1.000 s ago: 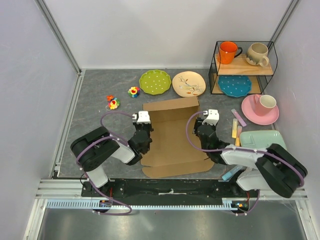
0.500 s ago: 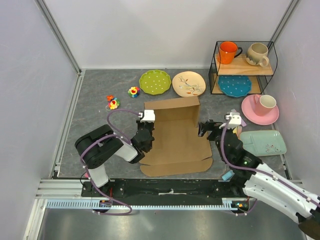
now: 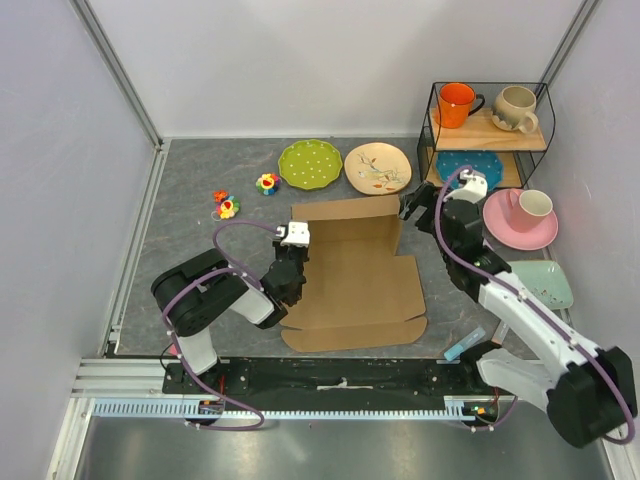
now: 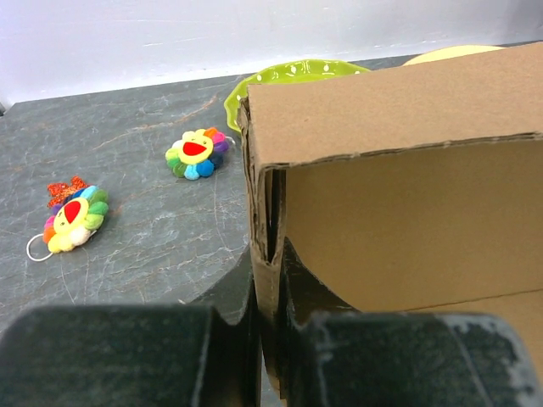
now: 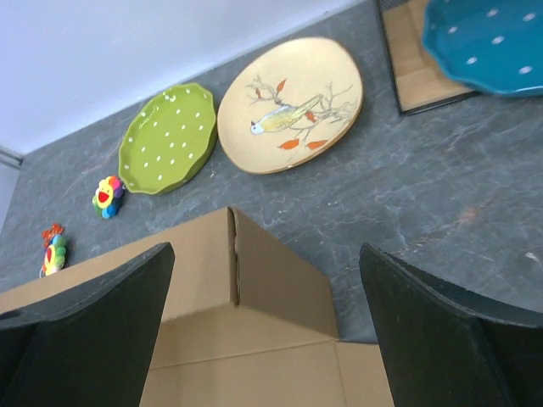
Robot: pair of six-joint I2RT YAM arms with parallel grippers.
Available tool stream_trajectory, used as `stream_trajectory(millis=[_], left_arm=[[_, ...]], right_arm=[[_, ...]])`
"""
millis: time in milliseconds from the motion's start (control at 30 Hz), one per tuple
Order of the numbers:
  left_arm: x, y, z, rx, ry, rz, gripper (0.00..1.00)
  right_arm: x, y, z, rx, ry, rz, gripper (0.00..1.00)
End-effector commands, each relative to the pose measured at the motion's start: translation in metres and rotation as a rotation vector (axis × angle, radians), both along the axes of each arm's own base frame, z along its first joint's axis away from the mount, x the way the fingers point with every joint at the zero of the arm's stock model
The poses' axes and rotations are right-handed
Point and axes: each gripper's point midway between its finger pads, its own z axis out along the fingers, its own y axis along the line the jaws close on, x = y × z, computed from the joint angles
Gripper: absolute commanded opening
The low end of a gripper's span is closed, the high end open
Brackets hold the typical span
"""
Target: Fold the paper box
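Observation:
The cardboard layers gape above my left gripper's pinch, so it should open, swing around and pinch the box's far corner [image 3: 295, 212] from its outer side.
The paper box [image 3: 350, 275] is a brown cardboard sheet lying flat in the middle of the table, with its far wall folded upright. My left gripper [image 3: 290, 240] is shut on the box's left side flap, which stands doubled between the fingers in the left wrist view [image 4: 270, 280]. The upright far wall [image 4: 407, 212] fills the right of that view. My right gripper [image 3: 420, 205] is open and empty, hovering above the box's far right corner [image 5: 246, 288], with its fingers [image 5: 93, 314] spread wide on either side.
A green plate [image 3: 310, 163] and a cream bird plate [image 3: 378, 167] lie just behind the box. A wire rack [image 3: 487, 140] with mugs and a blue plate stands back right. A pink cup and saucer [image 3: 522, 215] and a mint tray [image 3: 540, 283] are at right. Flower toys [image 3: 226, 205] lie left.
My right arm has let go of the box's right edge and swung back to the far right corner. The box shifted slightly. The left gripper has kept its hold.

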Motion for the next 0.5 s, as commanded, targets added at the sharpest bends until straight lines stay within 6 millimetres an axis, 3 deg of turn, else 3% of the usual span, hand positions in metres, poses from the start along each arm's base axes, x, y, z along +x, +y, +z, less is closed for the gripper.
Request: stream_trajectory(millis=[0,33,300,400,467], left_arm=[[-0.005,-0.004,-0.004,-0.006,-0.019,-0.048,0.02],[-0.005,-0.004,-0.004,-0.013,-0.018,-0.05,0.02],[-0.009,-0.007,-0.009,-0.017,0.023,-0.075,0.06],[-0.013,-0.006,-0.008,-0.028,0.048,-0.09,0.13],[-0.016,-0.008,-0.01,-0.03,0.067,-0.112,0.27]], right_arm=[[0.027,0.025,0.023,0.125,-0.043,0.129,0.98],[0.034,0.026,0.009,0.119,-0.01,0.133,0.98],[0.044,0.036,-0.021,0.142,0.027,0.197,0.95],[0.042,0.035,-0.039,0.131,0.061,0.195,0.93],[0.038,0.031,-0.051,0.121,0.081,0.184,0.92]])
